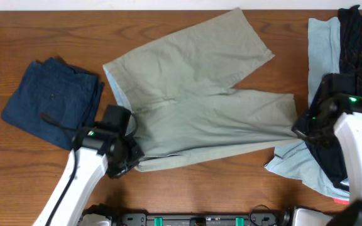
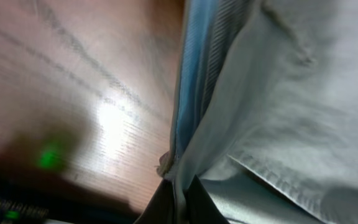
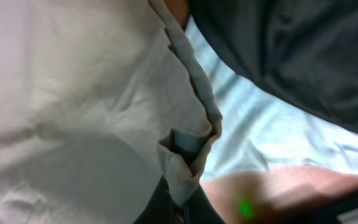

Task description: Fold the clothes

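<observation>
Next, I release the waistband corner with my left gripper on the trousers' far waistband edge (image 1: 119,96), next to the folded navy garment.
The khaki-beige trousers (image 1: 200,103) lie spread on the table, legs splayed to the right. My left gripper (image 1: 132,154) is shut on the waistband edge at the trousers' lower left; the left wrist view shows the fingers (image 2: 180,202) pinching the khaki cloth (image 2: 291,112). My right gripper (image 1: 299,130) is shut on the hem of the nearer leg; the right wrist view shows the fingers (image 3: 179,202) pinching the folded hem (image 3: 73,93).
A folded navy garment (image 1: 52,100) lies at the left. A light-blue garment (image 1: 319,50) and a black one (image 1: 360,44) are piled at the right, under my right arm; both show in the right wrist view (image 3: 260,124). The wooden table (image 1: 30,25) surrounds them.
</observation>
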You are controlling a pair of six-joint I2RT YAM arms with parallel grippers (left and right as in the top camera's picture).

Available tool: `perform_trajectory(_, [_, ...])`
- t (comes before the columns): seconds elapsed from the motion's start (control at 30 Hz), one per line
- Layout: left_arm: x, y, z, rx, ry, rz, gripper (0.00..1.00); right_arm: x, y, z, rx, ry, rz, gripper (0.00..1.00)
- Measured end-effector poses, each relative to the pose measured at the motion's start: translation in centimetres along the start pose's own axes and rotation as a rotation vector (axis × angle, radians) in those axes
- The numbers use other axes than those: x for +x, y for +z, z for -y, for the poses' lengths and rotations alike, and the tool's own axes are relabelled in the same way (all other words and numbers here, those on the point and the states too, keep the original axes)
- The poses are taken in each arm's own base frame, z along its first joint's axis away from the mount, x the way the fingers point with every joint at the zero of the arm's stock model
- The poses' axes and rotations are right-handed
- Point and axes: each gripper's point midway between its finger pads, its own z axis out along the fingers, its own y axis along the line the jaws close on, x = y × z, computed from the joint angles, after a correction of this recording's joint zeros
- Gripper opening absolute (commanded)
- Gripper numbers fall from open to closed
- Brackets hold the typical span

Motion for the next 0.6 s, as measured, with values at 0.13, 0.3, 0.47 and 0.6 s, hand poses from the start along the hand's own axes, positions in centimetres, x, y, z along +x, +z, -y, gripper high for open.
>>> perform_trajectory(0.13, [1.2, -2.5, -0.1, 0.065, 0.043, 0.034, 0.06, 0.3, -3.1, 0.9, -0.031, 0.003, 0.035, 0.01])
perform_trajectory(0.3, [2.2, -6.2, 0.4, 0.184, 0.095, 0.117, 0.06, 0.4, -6.9, 2.1, -0.086, 0.02, 0.129, 0.01])
perform_trajectory(0.47, [2.5, -10.1, 1.7, 0.323, 0.134, 0.226, 0.06, -0.7, -11.1, 2.1, -0.151, -0.014, 0.299, 0.01])
perform_trajectory(0.6, [2.4, -11.3, 2.2, 0.376, 0.132, 0.265, 0.06, -2.7, -13.9, 0.5, -0.236, -0.078, 0.441, 0.01])
